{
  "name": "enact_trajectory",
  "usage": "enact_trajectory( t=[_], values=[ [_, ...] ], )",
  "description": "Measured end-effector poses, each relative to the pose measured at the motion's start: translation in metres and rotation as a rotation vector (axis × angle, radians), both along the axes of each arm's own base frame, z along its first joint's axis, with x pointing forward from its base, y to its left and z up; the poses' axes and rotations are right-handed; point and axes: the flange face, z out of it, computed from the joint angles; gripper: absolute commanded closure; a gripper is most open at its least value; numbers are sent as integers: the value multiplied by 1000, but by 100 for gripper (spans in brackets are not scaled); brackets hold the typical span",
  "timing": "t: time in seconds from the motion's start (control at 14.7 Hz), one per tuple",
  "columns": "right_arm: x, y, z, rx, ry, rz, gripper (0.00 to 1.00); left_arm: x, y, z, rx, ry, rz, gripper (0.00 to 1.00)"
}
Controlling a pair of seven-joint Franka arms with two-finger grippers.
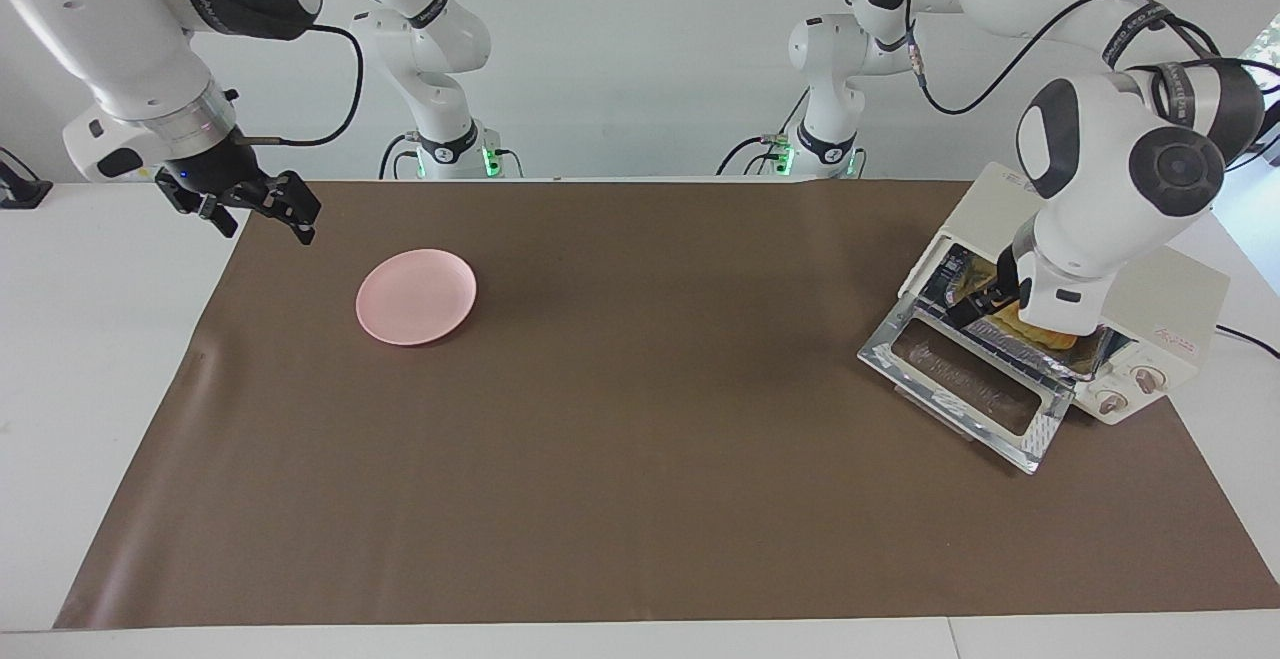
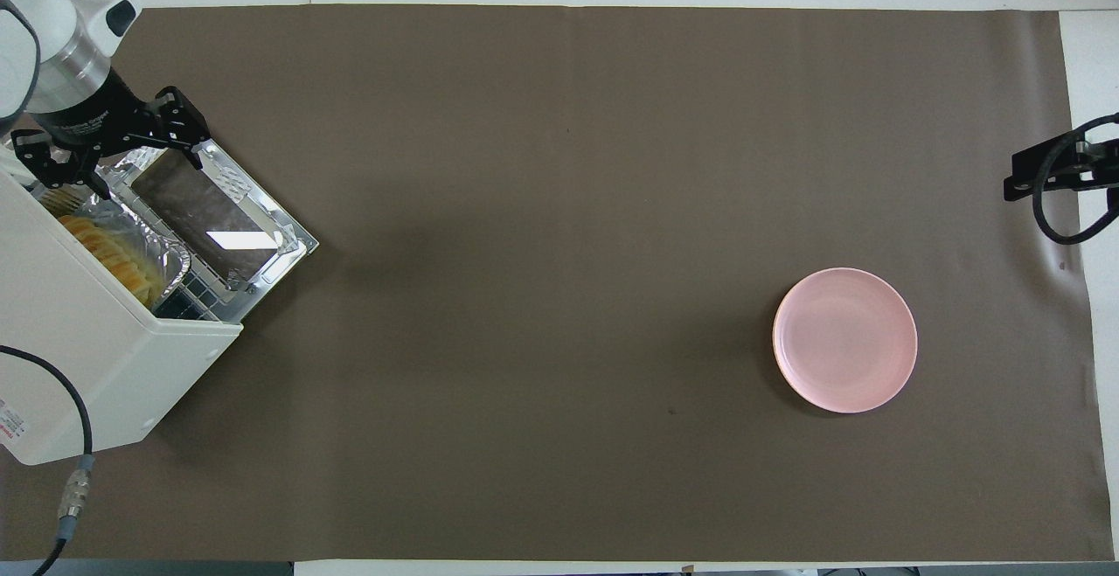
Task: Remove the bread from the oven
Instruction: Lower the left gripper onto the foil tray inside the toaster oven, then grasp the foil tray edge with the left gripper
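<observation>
The robot's left gripper should next move to the foil tray under the bread and close on its edge [image 2: 117, 209] facing the open glass door.
The cream-white oven [image 1: 1170, 304] stands at the left arm's end of the table, its glass door [image 1: 965, 384] folded down open. The golden ridged bread [image 1: 1045, 336] lies in a crinkled foil tray [image 1: 1005, 339] at the oven's mouth. It also shows in the overhead view [image 2: 109, 253], inside the oven [image 2: 79, 357]. My left gripper [image 1: 985, 304] is open and hangs well above the tray and the end of the bread, touching neither. In the overhead view it [image 2: 109, 152] spreads wide above the door's hinge. My right gripper [image 1: 265, 209] waits open in the air.
A pink plate [image 1: 416, 296] lies on the brown mat [image 1: 640, 459] toward the right arm's end, also in the overhead view [image 2: 844, 339]. The right gripper [image 2: 1049, 170] hovers over the mat's edge near the plate. The oven's cable [image 2: 70, 436] trails off the table.
</observation>
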Motion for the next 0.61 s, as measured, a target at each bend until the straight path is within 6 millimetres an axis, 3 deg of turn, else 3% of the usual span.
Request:
enact_trajectory(
  t=[0.2,0.61],
  values=[
    [0,0,0,0,0,0,0,8,1,-20,63,-4,77,0],
    [0,0,0,0,0,0,0,22,42,-51,140,-42,248,0]
  ],
)
